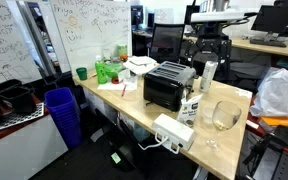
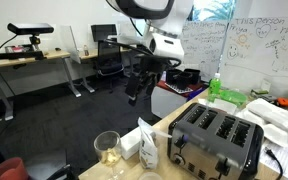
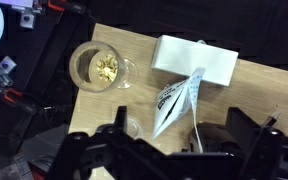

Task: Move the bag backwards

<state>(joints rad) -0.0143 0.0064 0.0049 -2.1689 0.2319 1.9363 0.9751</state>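
Observation:
The small white bag beside the black toaster is next, and my gripper needs to go down to the top edge (image 1: 192,98) (image 3: 195,93) of that bag and close there.
The bag is a small white pouch with dark print. It stands on the wooden table next to the toaster in both exterior views (image 1: 192,106) (image 2: 147,145). In the wrist view the bag (image 3: 174,104) lies just above my fingers, with a thin white strip trailing from it. My gripper (image 3: 176,150) is open and empty, its two black fingers spread either side of the bag and apart from it. In both exterior views my gripper (image 1: 206,55) (image 2: 136,88) hangs well above the table.
A black toaster (image 1: 169,86) (image 2: 220,137) stands beside the bag. A wine glass (image 1: 225,115) (image 3: 101,68) and a white box (image 1: 172,130) (image 3: 196,60) sit near the table edge. A green bottle (image 1: 105,71) and a large clear plastic bag (image 1: 279,92) are farther off.

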